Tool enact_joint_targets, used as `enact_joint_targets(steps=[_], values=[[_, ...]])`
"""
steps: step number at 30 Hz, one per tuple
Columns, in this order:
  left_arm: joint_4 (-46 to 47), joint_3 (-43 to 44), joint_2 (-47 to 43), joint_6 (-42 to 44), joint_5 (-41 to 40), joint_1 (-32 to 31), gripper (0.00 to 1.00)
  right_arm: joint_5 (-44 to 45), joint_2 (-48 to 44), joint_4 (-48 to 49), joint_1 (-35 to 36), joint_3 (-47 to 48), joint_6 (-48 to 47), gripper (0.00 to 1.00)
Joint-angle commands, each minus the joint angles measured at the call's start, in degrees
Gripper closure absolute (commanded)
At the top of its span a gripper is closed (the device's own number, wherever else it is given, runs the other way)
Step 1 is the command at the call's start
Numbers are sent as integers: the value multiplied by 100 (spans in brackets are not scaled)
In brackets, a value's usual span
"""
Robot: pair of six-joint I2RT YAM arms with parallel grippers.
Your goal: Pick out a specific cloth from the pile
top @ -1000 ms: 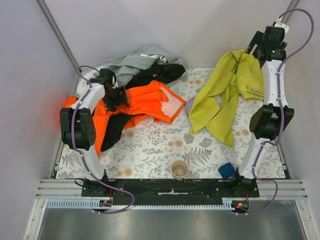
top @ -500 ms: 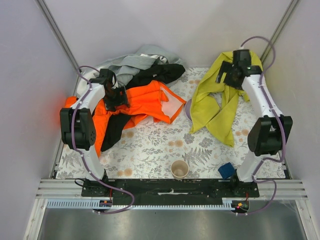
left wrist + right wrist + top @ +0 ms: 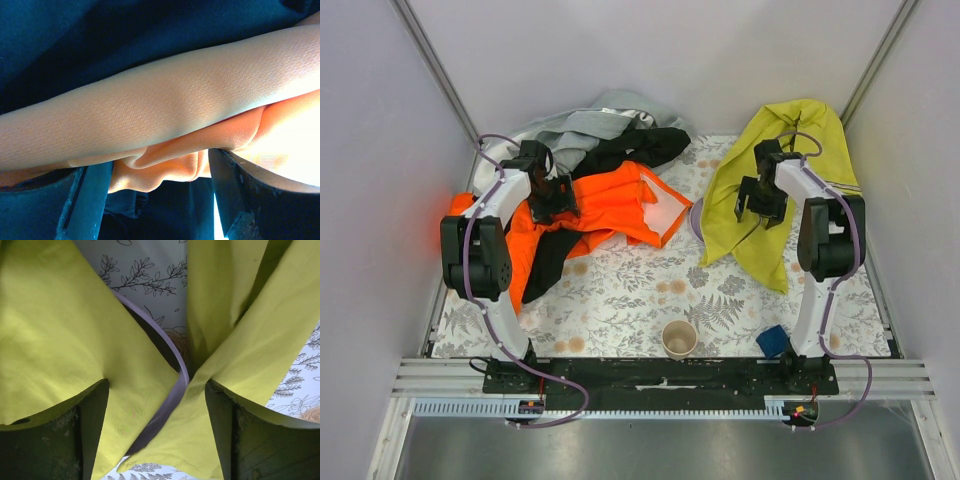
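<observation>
The yellow-green cloth is lying over the purple plate, so my right gripper should pinch the cloth where its flaps meet [image 3: 188,381] and drag it to the back corner.
The yellow-green cloth [image 3: 725,215] lies spread at the back right of the table, from the back corner down over the purple plate [image 3: 694,215]. My right gripper [image 3: 756,205] is low over its middle. In the right wrist view the jaws [image 3: 156,390] stand wide apart with the cloth [image 3: 60,330] lying beneath both fingers, and the plate's rim [image 3: 172,390] shows between them. The pile [image 3: 610,200] of orange, black and grey garments lies at the back left. My left gripper [image 3: 558,197] rests on it, jaws apart, with an orange fold [image 3: 165,100] between them.
A paper cup [image 3: 679,338] stands near the front middle. A small blue object [image 3: 772,341] lies by the right arm's base. The grey garment [image 3: 585,125] is heaped against the back wall. Side walls stand close on both sides.
My right arm has come down from high at the back right to the middle of the cloth. The cloth, which hung from it, now lies spread. The left arm has not moved.
</observation>
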Motion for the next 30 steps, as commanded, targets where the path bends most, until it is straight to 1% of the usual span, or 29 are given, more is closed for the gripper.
enact_joint_targets(steps=[1, 2, 4, 6, 7, 11, 16, 18, 19, 20, 22, 23, 24, 26, 27, 30], values=[[-234, -189, -199, 139, -27, 50, 18, -200, 147, -192, 3, 145, -144, 25], [-225, -206, -207, 139, -35, 50, 18, -271, 147, -175, 12, 127, -170, 29], [-217, -233, -225, 122, -44, 50, 18, -394, 182, -183, 12, 109, -196, 51], [-217, -233, -234, 122, -53, 41, 18, -596, 191, -218, 12, 101, -188, 67], [-217, -241, -234, 113, -62, 50, 18, -649, 174, -245, 12, 109, -188, 70], [-225, -250, -251, 104, -71, 41, 18, -658, -63, -376, 12, 127, -223, 71], [-199, -285, -251, 87, -62, 33, 19, -579, -336, -815, 3, 530, -389, 68], [-190, -294, -243, 87, -62, 41, 19, -588, -389, -1026, 3, 706, -460, 62], [-173, -312, -243, 78, -62, 33, 19, -623, -398, -1088, 3, 785, -486, 55], [-173, -321, -234, 87, -62, 41, 19, -666, -415, -1123, -6, 830, -530, 53], [-164, -338, -234, 78, -62, 41, 18, -754, -468, -1098, -76, 813, -539, 56], [-155, -347, -234, 78, -53, 33, 19, -824, -477, -1028, -128, 760, -531, 60], [-146, -347, -225, 78, -62, 41, 19, -869, -459, -1001, -207, 751, -504, 65], [-138, -347, -216, 78, -53, 41, 19, -1018, -380, -939, -330, 751, -478, 68], [-138, -356, -216, 78, -44, 41, 19, -1079, -319, -948, -340, 768, -478, 67], [-138, -356, -208, 87, -36, 33, 19, -1220, -257, -930, -340, 804, -513, 56]])
